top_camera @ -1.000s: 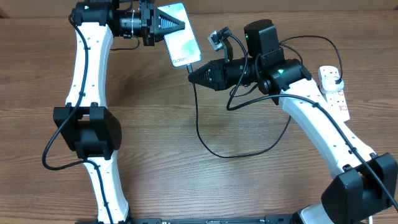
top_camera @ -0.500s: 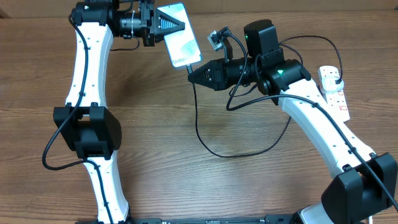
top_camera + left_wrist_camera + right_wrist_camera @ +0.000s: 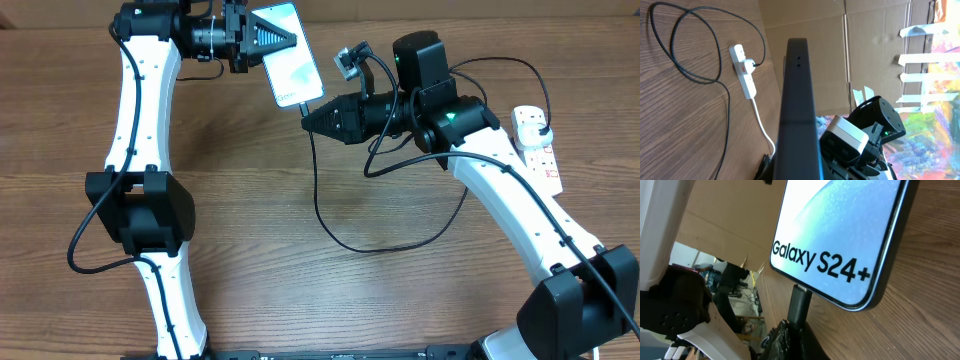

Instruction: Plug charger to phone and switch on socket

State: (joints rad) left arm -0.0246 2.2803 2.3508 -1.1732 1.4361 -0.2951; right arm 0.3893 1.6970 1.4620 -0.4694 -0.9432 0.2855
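The connector's silver tip shows below the phone's bottom edge, so the robot's right gripper should open, back away, take the connector's black body (image 3: 800,305) again and push it deeper.
The phone (image 3: 289,55), blue-white screen reading "Galaxy S24+", is held tilted above the table by my left gripper (image 3: 275,40), shut on its upper end. In the left wrist view the phone's dark edge (image 3: 796,110) fills the middle. My right gripper (image 3: 312,117) is shut on the charger's black connector (image 3: 799,305), which meets the phone's bottom edge (image 3: 840,255). The thin black cable (image 3: 330,225) loops over the table to its plug in the white socket strip (image 3: 537,145) at the right, also in the left wrist view (image 3: 744,70).
The socket's thick white cord (image 3: 762,125) runs along the table toward the right arm. Cardboard walls (image 3: 870,55) stand behind the table. The cable loop lies between the two arms' bases.
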